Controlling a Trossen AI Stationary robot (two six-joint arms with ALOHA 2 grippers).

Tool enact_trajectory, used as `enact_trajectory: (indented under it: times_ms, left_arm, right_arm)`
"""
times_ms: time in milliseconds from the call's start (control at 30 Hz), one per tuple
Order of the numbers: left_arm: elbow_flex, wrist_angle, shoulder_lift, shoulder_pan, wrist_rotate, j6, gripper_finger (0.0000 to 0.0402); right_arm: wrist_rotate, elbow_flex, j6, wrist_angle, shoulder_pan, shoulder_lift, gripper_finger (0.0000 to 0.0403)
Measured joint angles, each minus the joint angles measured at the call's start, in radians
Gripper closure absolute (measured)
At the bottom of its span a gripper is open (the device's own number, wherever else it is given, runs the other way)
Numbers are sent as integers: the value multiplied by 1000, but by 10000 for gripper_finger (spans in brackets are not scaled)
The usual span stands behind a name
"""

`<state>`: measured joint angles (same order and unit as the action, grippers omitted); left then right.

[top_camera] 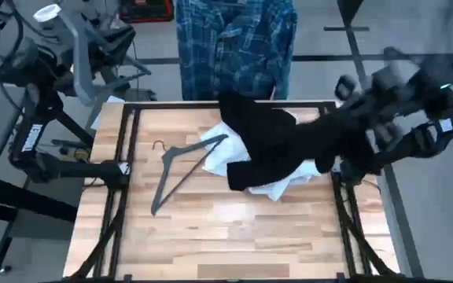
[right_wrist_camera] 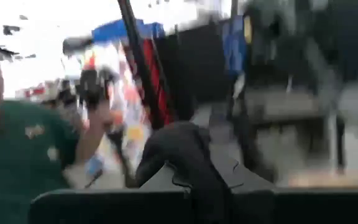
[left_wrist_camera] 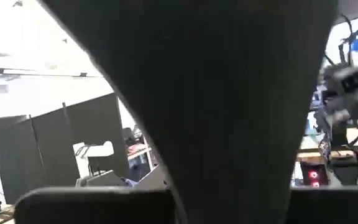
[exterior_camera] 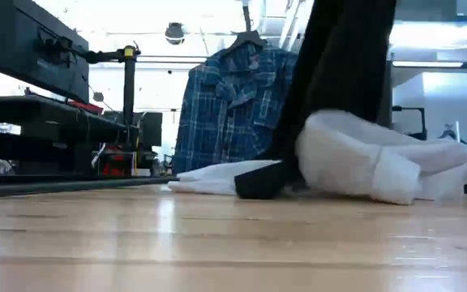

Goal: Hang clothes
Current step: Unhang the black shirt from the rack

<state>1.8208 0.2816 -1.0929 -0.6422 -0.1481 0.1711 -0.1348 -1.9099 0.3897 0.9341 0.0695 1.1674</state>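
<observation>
Next, I release the black top with my right gripper across the middle of the white top (top_camera: 267, 161), with the black top's end over bare wood.
The black top (top_camera: 274, 145) rises from the table toward the right edge, where my right gripper (top_camera: 346, 130) is shut on it. Its lower end (exterior_camera: 262, 182) lies on the white top (exterior_camera: 363, 158), which is crumpled on the table. The plaid shirt (top_camera: 234, 47) hangs on a hanger beyond the far edge. One dark hanger (top_camera: 181, 163) lies flat on the table, left of the heap. My left gripper (left_wrist_camera: 229, 208) is raised off the far left corner. It is shut on a dark grey bar (top_camera: 77, 55) that looks like another hanger. My left gripper has the dark grey bar (left_wrist_camera: 229, 186) between its two fingers. The bar stands up in front of the wrist camera, lifted clear of the table. Which part of it the fingers are on I cannot tell. My right gripper pinches a bunched fold of the black top (right_wrist_camera: 182, 149) between its two fingers, pointing roughly level. The cloth is drawn up high from the heap (exterior_camera: 339, 65) while its lower end stays on the white top.
Black frame rails (top_camera: 124, 181) run along the table's left and right sides. A person in a green shirt (right_wrist_camera: 17, 168) stands beyond the table. Bare wood (top_camera: 226, 236) lies along the near half.
</observation>
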Motion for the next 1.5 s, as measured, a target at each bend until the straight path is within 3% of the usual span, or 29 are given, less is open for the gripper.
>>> enact_trajectory:
  times_ms: [100, 200, 300, 433, 533, 733, 833, 1067, 1200, 1300, 1500]
  left_arm:
    - [0, 8, -2, 0, 9, 4, 377]
    - [0, 27, -5, 0, 2, 1, 378]
    - [0, 50, -7, 0, 4, -4, 378]
    - [0, 55, -7, 0, 7, -5, 378]
    - [0, 74, -6, 0, 6, -6, 378]
    - [0, 108, -7, 0, 6, 8, 377]
    - [0, 118, -6, 0, 6, 16, 378]
    - [0, 127, -6, 0, 4, 27, 377]
    - [0, 131, -6, 0, 4, 62, 378]
    - [0, 132, -6, 0, 4, 72, 377]
    - [0, 147, -6, 0, 12, 99, 378]
  right_arm:
    - [153, 107, 54, 180, 1, 27, 403]
    - [318, 260, 82, 237, -1, 35, 403]
    - [372, 423, 136, 237, -22, 40, 403]
    - [364, 595, 224, 238, -41, 74, 403]
    - [364, 650, 282, 237, -56, 111, 403]
    - [363, 658, 282, 148, -94, 222, 403]
    - [314, 657, 222, 93, -108, 262, 403]
    - [292, 657, 162, 64, -155, 245, 403]
    - [203, 657, 170, 46, -191, 246, 400]
    - [135, 657, 203, 32, -219, 246, 376]
    - [88, 656, 204, 81, -265, 238, 282]
